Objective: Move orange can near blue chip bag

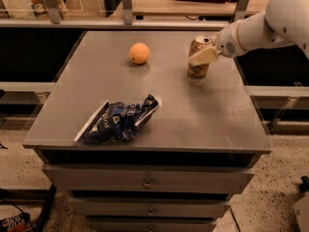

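The grey table (154,91) is just behind the blue chip bag's far corner. Next, I set the orange can down there with my gripper.
The orange can (197,67) stands upright at the back right of the grey table (203,115). My gripper (203,55) reaches in from the right on a white arm, and one cream finger (206,56) lies across the can's upper part; the gripper is shut on the can. The other finger is hidden behind the can. The blue chip bag (118,121) lies crumpled at the table's front left, well apart from the can.
A round orange fruit (139,53) sits at the back middle of the table. Drawers (145,180) are below the top. A shelf rail (145,23) runs behind the table. The floor lies to the right.
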Robot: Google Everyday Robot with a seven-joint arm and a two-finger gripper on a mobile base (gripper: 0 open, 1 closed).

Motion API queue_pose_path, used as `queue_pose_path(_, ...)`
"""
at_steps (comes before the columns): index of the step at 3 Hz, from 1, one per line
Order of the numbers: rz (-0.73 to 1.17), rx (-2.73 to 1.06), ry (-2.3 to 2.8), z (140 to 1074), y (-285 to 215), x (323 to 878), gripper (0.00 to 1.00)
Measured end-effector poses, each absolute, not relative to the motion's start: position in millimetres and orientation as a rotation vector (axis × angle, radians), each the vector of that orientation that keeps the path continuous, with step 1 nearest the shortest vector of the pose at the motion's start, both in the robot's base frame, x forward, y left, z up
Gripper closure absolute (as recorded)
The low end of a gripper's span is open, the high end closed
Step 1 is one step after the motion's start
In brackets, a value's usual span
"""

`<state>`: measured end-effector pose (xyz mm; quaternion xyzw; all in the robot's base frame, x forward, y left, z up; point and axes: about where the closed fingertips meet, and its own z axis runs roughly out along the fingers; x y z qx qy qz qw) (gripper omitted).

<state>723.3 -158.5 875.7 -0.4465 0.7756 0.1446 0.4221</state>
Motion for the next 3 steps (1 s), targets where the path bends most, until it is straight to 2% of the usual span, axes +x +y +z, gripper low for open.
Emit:
queue_pose_path(1, 0.405, -1.128, 1.918, 881, -152, 723, 0.67)
queue_pose_path(3, 0.451, -1.262, 1.84, 914, -118, 689, 0.66)
